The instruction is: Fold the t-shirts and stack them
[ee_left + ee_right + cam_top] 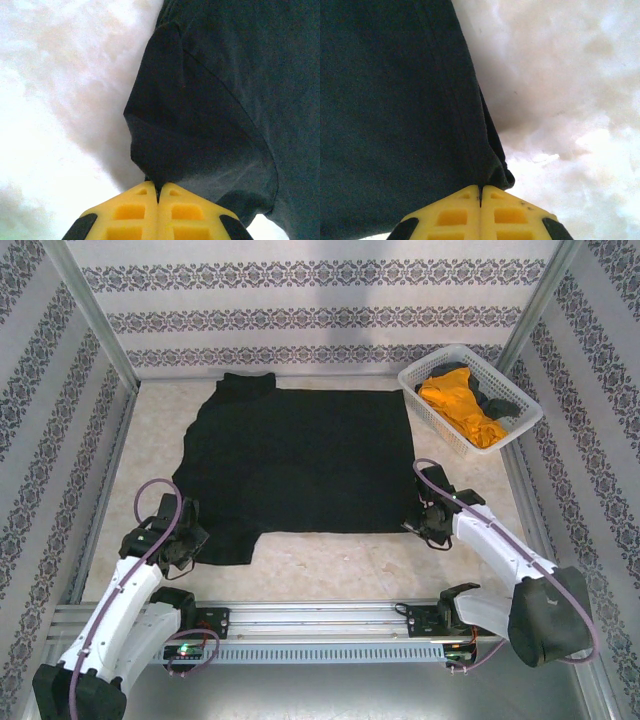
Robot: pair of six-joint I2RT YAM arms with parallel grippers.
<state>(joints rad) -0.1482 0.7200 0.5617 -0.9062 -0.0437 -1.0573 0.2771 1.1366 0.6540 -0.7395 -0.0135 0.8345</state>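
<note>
I need to use my right gripper to let go of the near corner of the black t-shirt on its middle, just inside the t-shirt's edge (pixel 407 449) below the basket.
A large plain black t-shirt (pixel 295 460) lies spread flat across the middle of the table. My left gripper (pixel 186 540) is shut on its near-left sleeve; in the left wrist view the yellow fingers (pixel 130 212) pinch the dark sleeve cloth (pixel 200 125). My right gripper (pixel 425 523) is shut on the shirt's near-right corner, and the right wrist view has the hem (pixel 492 172) bunched between closed yellow fingers (pixel 512 215). An orange-yellow t-shirt (pixel 460 405) and another dark one (pixel 495 400) lie crumpled in the basket.
The white plastic lattice basket (pixel 425 405) stands at the back right corner. Patterned walls enclose the table on three sides, with metal posts at the back corners. A metal rail (pixel 320 625) runs along the near edge between the arm bases.
</note>
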